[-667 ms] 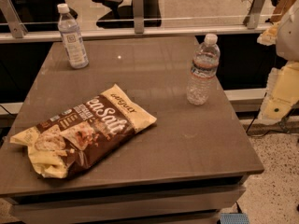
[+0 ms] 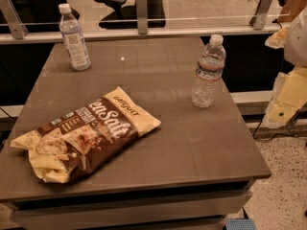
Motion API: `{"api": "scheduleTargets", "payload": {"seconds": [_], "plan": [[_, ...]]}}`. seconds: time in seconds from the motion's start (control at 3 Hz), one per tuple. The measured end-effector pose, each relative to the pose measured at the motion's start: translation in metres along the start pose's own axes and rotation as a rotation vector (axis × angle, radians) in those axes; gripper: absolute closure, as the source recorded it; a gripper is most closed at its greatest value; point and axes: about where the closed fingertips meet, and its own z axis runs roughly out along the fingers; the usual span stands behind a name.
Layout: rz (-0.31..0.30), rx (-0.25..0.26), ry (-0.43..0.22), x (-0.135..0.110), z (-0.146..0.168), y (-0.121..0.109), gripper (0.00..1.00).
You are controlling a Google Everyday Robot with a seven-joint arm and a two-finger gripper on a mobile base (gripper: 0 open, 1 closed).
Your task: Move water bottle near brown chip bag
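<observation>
Next, my gripper closes around the middle of the ridged water bottle, on its dark red-blue label band (image 2: 207, 73).
The water bottle (image 2: 207, 72), clear and ridged with a white cap and a dark red-blue label band, stands upright on the right part of the table. The brown chip bag (image 2: 86, 134) with white "Sea Salt" lettering lies flat at the front left, well apart from the bottle. My gripper (image 2: 284, 104) is part of the pale cream arm off the table's right edge, to the right of the water bottle and holding nothing that I can see.
A slimmer smooth bottle (image 2: 74, 37) with a tall white-and-blue label stands at the back left corner. The grey table (image 2: 192, 143) backs onto a glass rail with metal posts (image 2: 141, 11). Speckled floor lies to the right.
</observation>
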Motion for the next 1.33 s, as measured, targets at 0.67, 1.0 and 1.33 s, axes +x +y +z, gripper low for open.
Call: {"api": "scheduleTargets", "payload": {"seconds": [0.67, 1.0, 1.33], "plan": [[0.133, 0.059, -0.213, 0.027, 0.029, -0.013, 0.00], [0.193, 0.061, -0.359, 0.025, 0.040, -0.021, 0.00], [0.236, 0.042, -0.496, 0.014, 0.052, -0.028, 0.00]]}}
